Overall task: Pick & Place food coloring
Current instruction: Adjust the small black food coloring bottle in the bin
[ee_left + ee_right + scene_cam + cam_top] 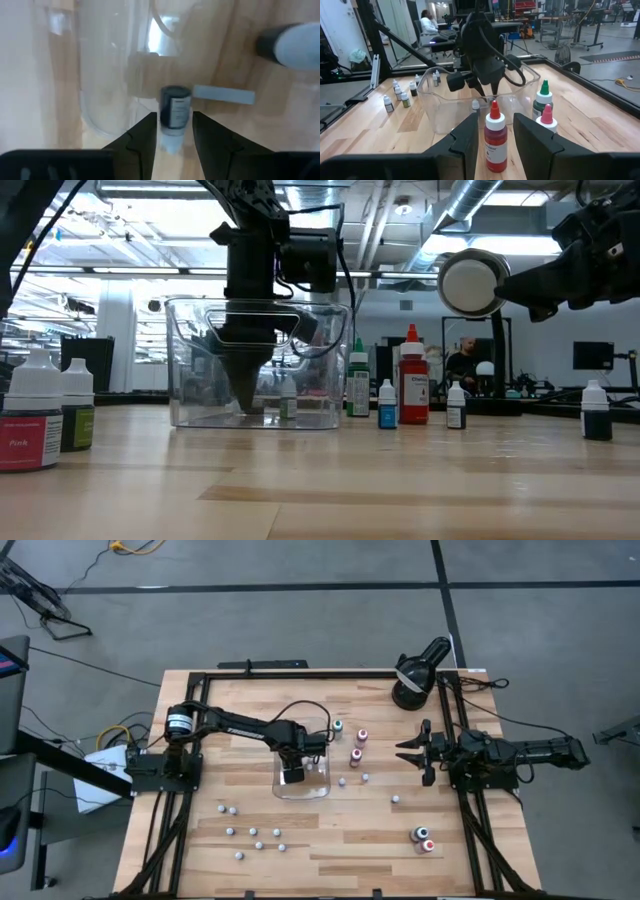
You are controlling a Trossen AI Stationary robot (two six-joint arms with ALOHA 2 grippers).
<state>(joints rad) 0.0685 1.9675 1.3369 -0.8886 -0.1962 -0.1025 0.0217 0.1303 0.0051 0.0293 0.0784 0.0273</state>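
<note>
The bottle lies in the tray with its dark end past my fingers, so my left gripper needs to back off, turn and take the bottle's dark end (175,100).
My left gripper (292,776) reaches down into the clear plastic tray (318,790) near the table's middle and is part open at a tiny food coloring bottle (174,111) with a dark body and a white cap. In the low view its dark fingers (248,385) stand low inside the tray (180,360). Other food coloring bottles stand right of the tray: a green-capped one (337,726), a red one (361,735) and a pink one (355,756). My right gripper (413,751) waits open at the table's right side, touching nothing. My left gripper has the small bottle lying loose between its two parted fingers. The fingers come from above and point down. The dark body is inside the tray; whether its base touches the tray floor I cannot tell.
Several loose tiny bottles (252,833) lie scattered at the table's near left, two larger ones (424,838) at the near right, and a few (395,799) between. A black round lamp-like device (415,675) stands at the far right corner. A person (426,22) sits beyond the table.
</note>
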